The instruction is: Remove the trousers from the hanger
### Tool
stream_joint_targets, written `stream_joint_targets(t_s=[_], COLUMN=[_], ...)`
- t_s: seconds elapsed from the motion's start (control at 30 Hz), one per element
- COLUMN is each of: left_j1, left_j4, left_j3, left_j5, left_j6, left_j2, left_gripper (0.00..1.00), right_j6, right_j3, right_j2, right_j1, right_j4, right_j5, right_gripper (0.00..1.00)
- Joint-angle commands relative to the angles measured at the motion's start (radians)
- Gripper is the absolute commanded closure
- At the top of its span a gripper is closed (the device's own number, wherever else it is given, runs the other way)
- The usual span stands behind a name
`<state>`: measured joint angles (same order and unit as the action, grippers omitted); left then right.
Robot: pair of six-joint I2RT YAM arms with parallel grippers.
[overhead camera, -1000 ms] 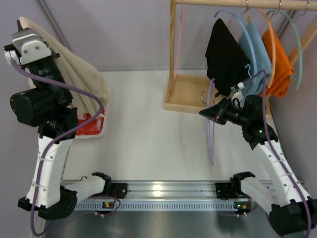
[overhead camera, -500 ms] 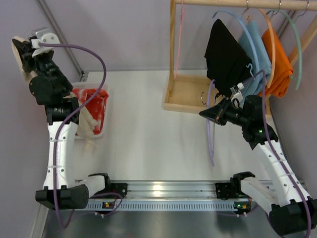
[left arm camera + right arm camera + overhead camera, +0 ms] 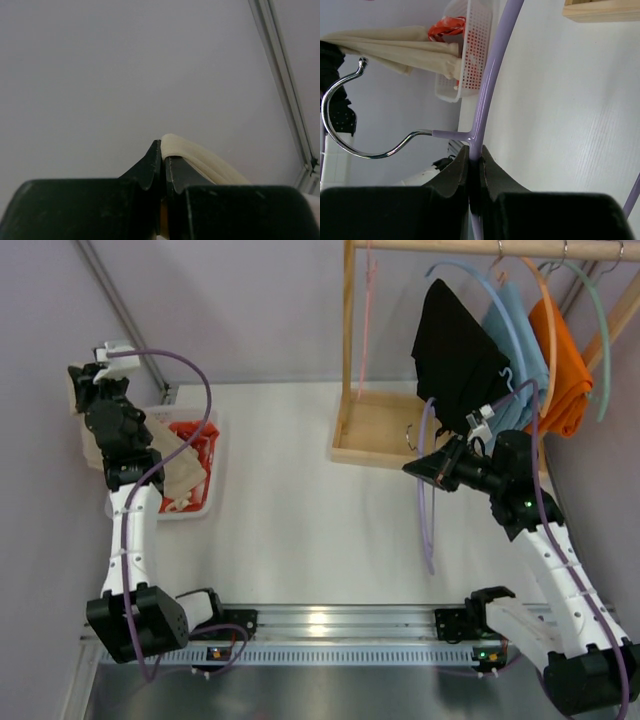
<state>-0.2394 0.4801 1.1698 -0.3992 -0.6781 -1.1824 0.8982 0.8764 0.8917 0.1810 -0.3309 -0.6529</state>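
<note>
The cream trousers, now draped down into the basket, will be released by my left gripper, which will leave them lying on top of the red-and-white cloth in the white basket (image 3: 173,479).
The cream trousers (image 3: 180,468) are off the hanger, draped from my left gripper (image 3: 80,390) down into the white basket (image 3: 205,502) at the far left. In the left wrist view my left gripper (image 3: 163,150) is shut on a fold of the trousers (image 3: 200,156). My right gripper (image 3: 420,468) is shut on the bare lavender hanger (image 3: 424,510) and holds it above the table at the right. In the right wrist view my right gripper (image 3: 475,152) clamps the hanger (image 3: 492,75) just below its metal hook (image 3: 340,135). The trousers (image 3: 395,50) show far off.
The basket (image 3: 470,50) also holds a red-and-white cloth (image 3: 195,440). A wooden rack with a base tray (image 3: 385,430) stands at the back right, carrying a black garment (image 3: 455,340), a blue garment (image 3: 515,340), an orange garment (image 3: 560,360) and a pink hanger (image 3: 365,300). A metal rail (image 3: 330,625) runs along the near edge.
My left arm has swung back and down to the far left with the trousers, lowering them from held high to draped into the basket. The right arm and hanger have not moved.
</note>
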Motion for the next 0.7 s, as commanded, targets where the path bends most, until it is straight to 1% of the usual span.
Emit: stream_joint_targets(t_s=[0.0,0.07,0.2,0.23,0.37,0.53,0.67], left_j1=[-0.005,-0.005,-0.005,-0.005,-0.005,-0.005,-0.005], left_j4=[0.083,0.020,-0.061,-0.081,-0.170,-0.239,-0.271], left_j3=[-0.073,-0.130,-0.225,-0.264,-0.357,-0.421,-0.417], left_j5=[0.069,0.088,0.071,0.074,0.123,0.126,0.151], left_j6=[0.025,0.064,0.115,0.150,0.210,0.256,0.297], left_j2=[0.092,0.139,0.211,0.224,0.256,0.178,0.054], left_gripper=[1.00,1.00,1.00,1.00,1.00,1.00,1.00], right_j6=[-0.024,-0.024,-0.022,-0.022,-0.019,-0.031,-0.041], right_j3=[0.058,0.058,0.064,0.065,0.073,0.098,0.118], right_j2=[-0.017,-0.017,-0.016,-0.014,-0.014,-0.025,-0.037], right_j1=[0.003,0.005,0.003,0.003,0.003,0.005,0.008], right_j4=[0.039,0.039,0.038,0.038,0.038,0.027,0.027], right_j5=[-0.008,-0.007,-0.005,-0.004,0.002,0.004,0.001], right_gripper=[1.00,1.00,1.00,1.00,1.00,1.00,1.00])
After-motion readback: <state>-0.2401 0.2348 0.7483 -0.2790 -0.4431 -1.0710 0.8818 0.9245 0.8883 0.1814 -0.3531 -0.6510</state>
